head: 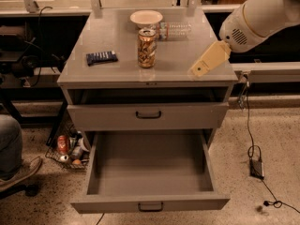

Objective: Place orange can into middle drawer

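The orange can is on the cabinet's top. I move my gripper to it next and close around the middle of the can's body (147,50).
The orange can (146,48) stands upright near the middle of the cabinet's grey top (112,74). The middle drawer (150,170) is pulled out wide open below, with a bare flat floor and a small dark handle (150,206) on its front panel. My gripper (206,61) shows as a cream-tan piece at the end of the white arm (255,18). It hovers over the right part of the cabinet top, to the right of the can and apart from it.
A cream bowl (146,18) and a clear water bottle (174,30) lie behind the can. A dark flat object (101,57) lies to its left. A closed drawer front (148,114) sits above the open one. A wire basket with a red can (62,143), a person's leg (10,146) and floor cables (257,168) flank the cabinet.
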You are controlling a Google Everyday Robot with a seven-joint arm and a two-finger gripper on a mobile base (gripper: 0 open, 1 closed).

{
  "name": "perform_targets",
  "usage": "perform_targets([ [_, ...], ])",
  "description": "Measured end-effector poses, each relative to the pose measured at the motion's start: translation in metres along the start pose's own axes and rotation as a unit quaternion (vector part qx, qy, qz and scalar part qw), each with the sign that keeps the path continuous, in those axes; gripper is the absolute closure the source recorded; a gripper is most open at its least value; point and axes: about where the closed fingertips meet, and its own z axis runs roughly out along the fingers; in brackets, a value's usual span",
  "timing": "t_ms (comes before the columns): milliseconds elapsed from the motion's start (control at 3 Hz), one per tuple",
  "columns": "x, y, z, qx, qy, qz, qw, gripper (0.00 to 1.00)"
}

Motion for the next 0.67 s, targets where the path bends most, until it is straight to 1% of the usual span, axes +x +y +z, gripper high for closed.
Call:
perform_targets([
  [333, 0.000, 0.000, 0.000, 0.000, 0.000, 0.000, 1.0000, 0.00],
  [667, -0.020, -0.002, 0.019, -0.005, -0.040, 0.015, 0.9991, 0.00],
])
